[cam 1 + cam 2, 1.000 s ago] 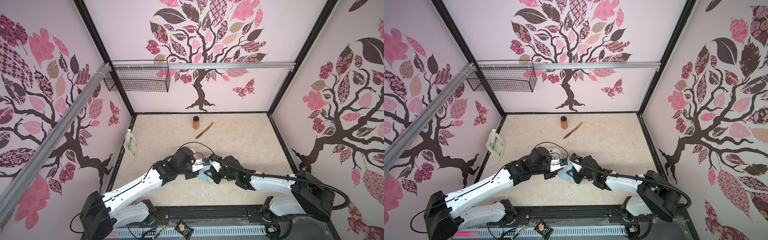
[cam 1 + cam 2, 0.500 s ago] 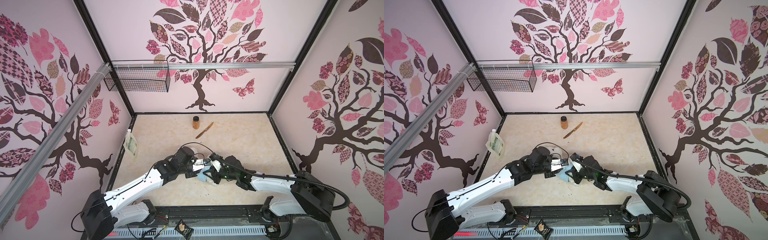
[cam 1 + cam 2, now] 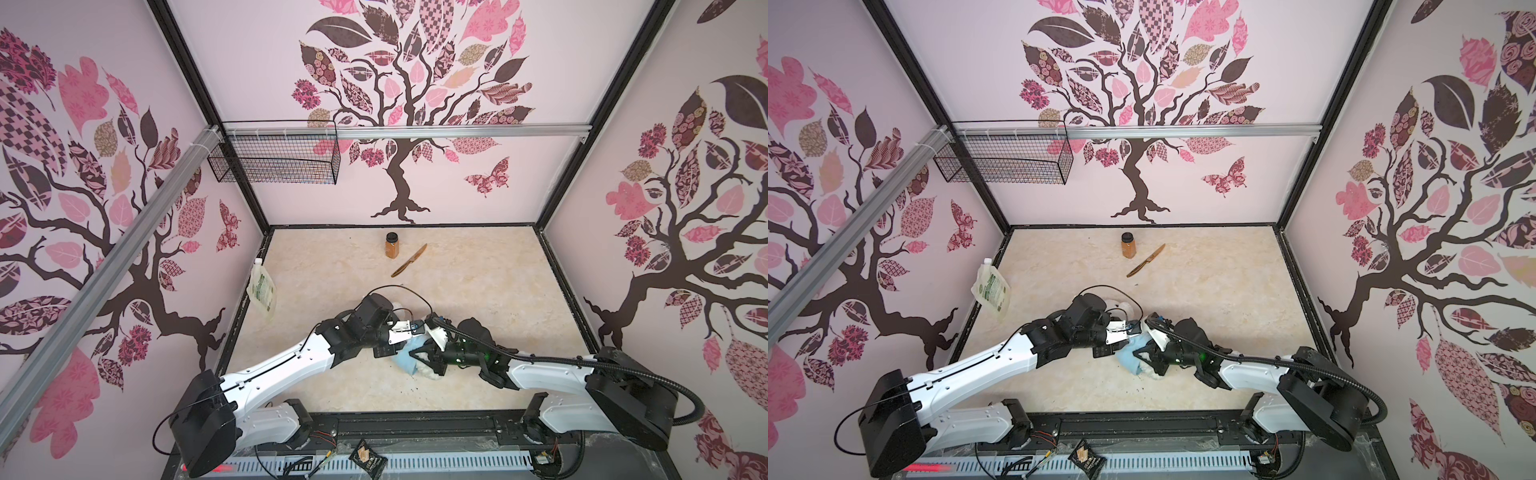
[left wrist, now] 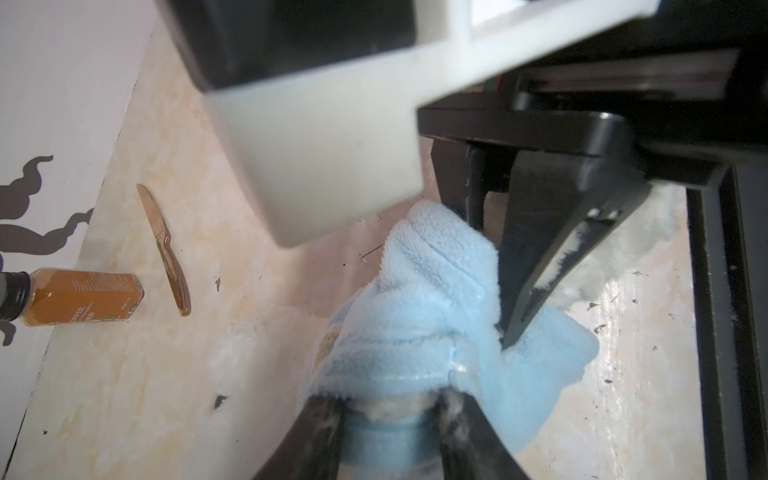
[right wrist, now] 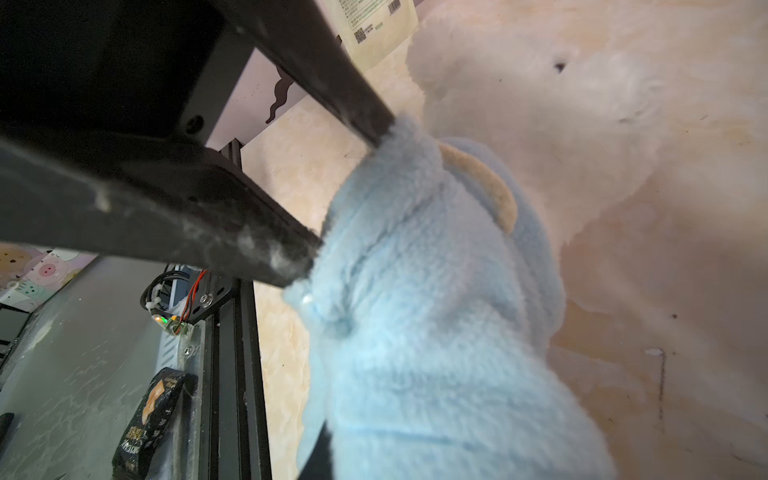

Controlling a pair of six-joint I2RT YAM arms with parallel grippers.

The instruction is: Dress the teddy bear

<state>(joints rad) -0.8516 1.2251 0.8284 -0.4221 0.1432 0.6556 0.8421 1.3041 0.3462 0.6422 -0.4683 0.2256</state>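
The shirt is bunched up close beside my right gripper, so my left gripper should pinch the shirt's edge (image 4: 388, 390) and pull it away.
The teddy bear (image 5: 519, 83) lies on the table's front middle, mostly hidden under both grippers in both top views; a white paw (image 3: 430, 372) sticks out. A light blue fluffy shirt (image 4: 415, 311) with a tan patch (image 5: 490, 183) is bunched on it. My left gripper (image 4: 395, 409) reaches in from the left, jaws apart, with its fingertips (image 5: 307, 262) pushed into a fold of the shirt (image 5: 415, 332). My right gripper (image 4: 496, 286) comes from the right and is shut on the shirt's upper edge. The bear's face is hidden.
A brown spice jar (image 3: 392, 245) and a bronze knife (image 3: 409, 260) lie near the back wall. A pouch (image 3: 262, 289) leans on the left wall. A wire basket (image 3: 274, 158) hangs high at the back left. A black packet (image 3: 368, 457) lies beyond the front rail.
My left gripper's jaws have spread apart in the shirt. Both arms stay in nearly the same place over the bear.
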